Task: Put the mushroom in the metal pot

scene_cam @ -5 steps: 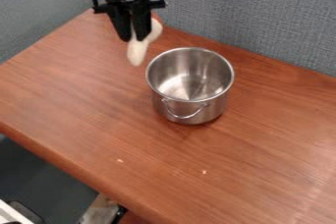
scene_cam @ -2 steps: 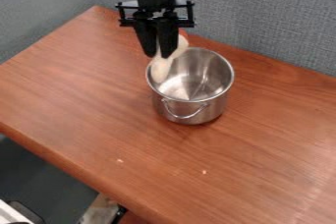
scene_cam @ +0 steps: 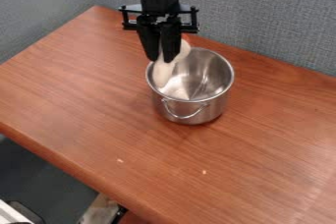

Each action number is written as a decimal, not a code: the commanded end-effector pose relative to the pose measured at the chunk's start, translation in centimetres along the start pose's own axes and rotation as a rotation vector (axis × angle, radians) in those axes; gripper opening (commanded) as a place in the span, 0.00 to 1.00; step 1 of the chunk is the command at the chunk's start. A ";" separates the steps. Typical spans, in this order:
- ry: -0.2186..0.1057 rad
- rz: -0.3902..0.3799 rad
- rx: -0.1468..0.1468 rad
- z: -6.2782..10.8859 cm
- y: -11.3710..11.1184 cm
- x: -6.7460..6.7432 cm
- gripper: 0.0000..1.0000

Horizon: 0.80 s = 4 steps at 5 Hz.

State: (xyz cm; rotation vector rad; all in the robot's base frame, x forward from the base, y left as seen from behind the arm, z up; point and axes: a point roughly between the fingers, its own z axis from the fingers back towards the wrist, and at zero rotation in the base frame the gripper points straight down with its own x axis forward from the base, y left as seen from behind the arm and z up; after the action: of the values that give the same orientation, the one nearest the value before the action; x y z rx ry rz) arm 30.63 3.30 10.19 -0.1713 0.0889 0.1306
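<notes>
I will drop the mushroom inside the metal pot [scene_cam: 180,84], just behind its front loop handle.
The metal pot [scene_cam: 192,86] is a shiny steel cylinder standing upright on the wooden table, with a small loop handle facing the front. My gripper [scene_cam: 163,53] hangs over the pot's left rim, fingers pointing down, shut on the mushroom [scene_cam: 168,66]. The mushroom is a cream-white piece showing below and beside the black fingers [scene_cam: 155,39], just above the pot's opening at its left side. Part of the mushroom is hidden by the fingers.
The brown wooden table [scene_cam: 92,100] slopes from back left to front right, with its front edge running along the lower left. A grey wall stands behind the table. A dark floor shows below the table edge.
My gripper has carried the mushroom rightward and forward from the table's back area to above the pot's left rim. In the last half second it barely shifted, moving slightly lower.
</notes>
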 end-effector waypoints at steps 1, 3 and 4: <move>-0.054 -0.023 0.025 1.2 -0.6 -0.2 0.00; -0.051 -0.032 0.042 0.3 -0.9 -0.4 0.00; -0.051 -0.039 0.046 0.0 -1.1 -0.5 0.00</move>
State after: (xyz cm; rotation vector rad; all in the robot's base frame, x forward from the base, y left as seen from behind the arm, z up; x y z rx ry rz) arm 30.25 2.25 8.84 -0.1367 0.0910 0.1076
